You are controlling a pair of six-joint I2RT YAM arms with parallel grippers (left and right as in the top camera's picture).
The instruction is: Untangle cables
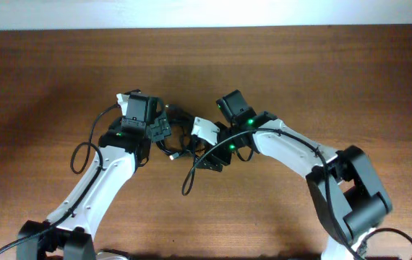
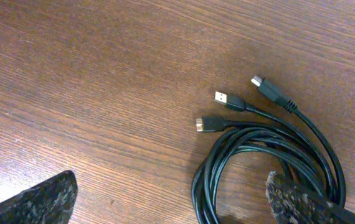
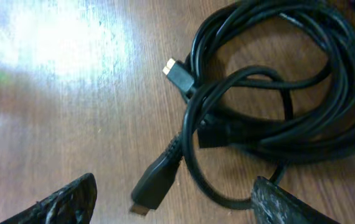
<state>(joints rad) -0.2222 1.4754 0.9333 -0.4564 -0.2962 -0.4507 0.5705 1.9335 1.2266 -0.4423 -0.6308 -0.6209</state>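
Observation:
A loop lies across the coiled bundle, so next my right gripper pinches the loop's bend (image 3: 218,198) and lifts the bundle before my left gripper pulls a strand of cable free.
The cables (image 1: 181,146) lie as a black coiled bundle on the wooden table between both arms. In the left wrist view the coil (image 2: 240,155) shows three plug ends fanned out at its top, all of them (image 2: 209,124) with metal tips. My left gripper (image 2: 174,202) is open over the coil's left edge, its right finger over the strands. In the right wrist view the tangled coil (image 3: 277,93) fills the top right. A flat black plug (image 3: 159,177) and one loop lie between the fingers of my open right gripper (image 3: 174,205).
The wooden table (image 1: 322,72) runs to a pale back edge at the top. One loose cable end (image 1: 189,180) trails toward the front from the bundle. A black wire loop (image 1: 82,155) hangs off the left arm.

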